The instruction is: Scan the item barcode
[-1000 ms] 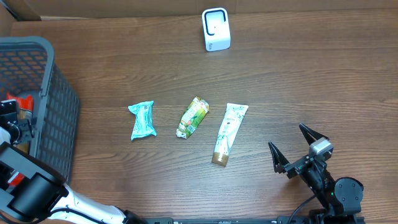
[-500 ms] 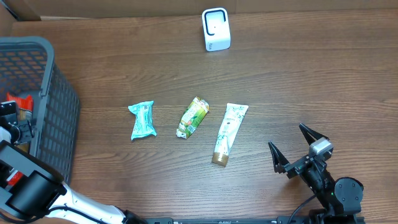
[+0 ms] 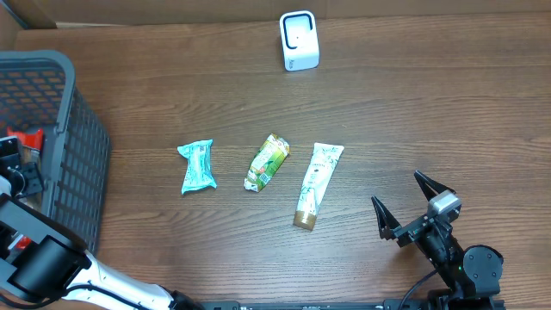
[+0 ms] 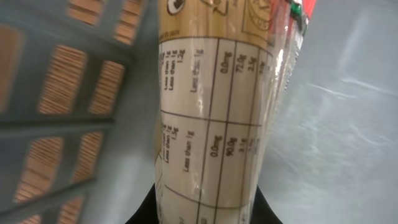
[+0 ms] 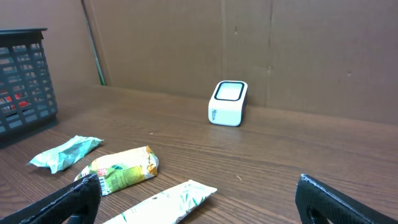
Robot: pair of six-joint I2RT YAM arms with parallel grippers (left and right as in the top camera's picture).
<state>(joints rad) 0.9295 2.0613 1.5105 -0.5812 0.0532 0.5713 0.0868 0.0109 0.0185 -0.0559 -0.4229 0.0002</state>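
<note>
My left gripper should release the item on the table [image 3: 247, 160] in between the teal packet and the green packet, so that it sits against the green packet.
The item [image 4: 217, 124], a beige packet printed with a nutrition table and red at its top edge, fills the left wrist view. My left gripper [image 4: 205, 208] is shut on it, a black finger [image 4: 146, 214] pressed against each side. From overhead that gripper [image 3: 17, 168] sits inside the grey basket [image 3: 82, 155], with a bit of red [image 3: 27, 136] beside it. No barcode shows on the packet face in view. The white scanner [image 3: 299, 40] stands at the table's far edge. My right gripper [image 3: 413, 207] stands open near the front right, holding nothing.
Three things lie in a row mid-table: a teal packet [image 3: 196, 166], a green packet [image 3: 267, 161] and a white tube [image 3: 317, 182]. The right wrist view shows the scanner [image 5: 228, 102] before a cardboard wall. The basket wall [image 4: 62, 118] is close on the left gripper's right.
Inside the basket the left gripper and the red bit beside it have shifted slightly. The right arm and the things on the table have not moved.
</note>
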